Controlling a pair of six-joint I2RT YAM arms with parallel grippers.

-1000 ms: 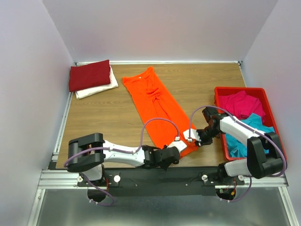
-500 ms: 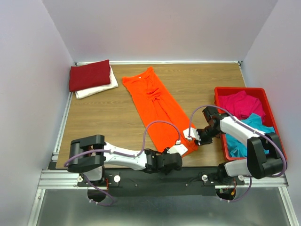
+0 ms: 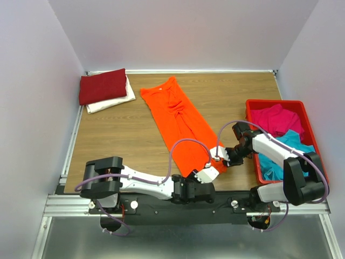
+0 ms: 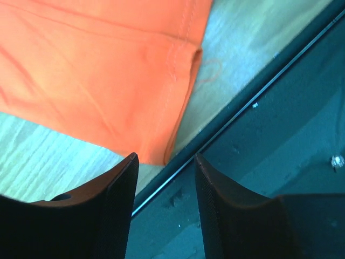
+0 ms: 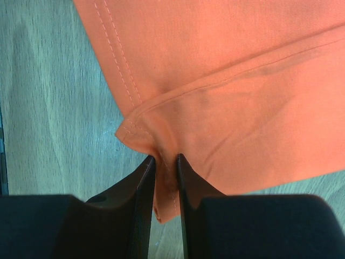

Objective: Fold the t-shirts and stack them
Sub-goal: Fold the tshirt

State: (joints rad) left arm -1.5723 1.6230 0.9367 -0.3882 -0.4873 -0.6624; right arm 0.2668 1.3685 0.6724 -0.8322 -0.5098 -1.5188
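Observation:
Left fingers straddle the black front bar, short of the orange t-shirt's corner; they should move inward, pinch that corner (image 4: 163, 157) first.
The orange t-shirt (image 3: 180, 127) lies folded lengthwise in a long diagonal strip on the table. My right gripper (image 3: 223, 156) is shut on its near right hem corner (image 5: 161, 135), with cloth pinched between the jaws (image 5: 165, 162). My left gripper (image 3: 204, 189) is open and empty (image 4: 165, 162) at the table's front edge, just short of the shirt's near left corner (image 4: 161, 145). A folded dark red shirt (image 3: 102, 85) lies on a folded white shirt (image 3: 116, 101) at the back left. The magenta shirt (image 3: 275, 120) and the teal shirt (image 3: 288, 144) lie crumpled in the tray.
A rigid red plastic tray (image 3: 249, 116) stands at the right edge, close beside my right arm. The black front rail (image 4: 259, 135) runs right under my left gripper. A loose orange thread (image 4: 211, 70) lies on the wood by the shirt's corner.
My left gripper has slid to the right and nearer the front edge, to below the shirt's near corner. My right gripper has stayed put, shut on the hem.

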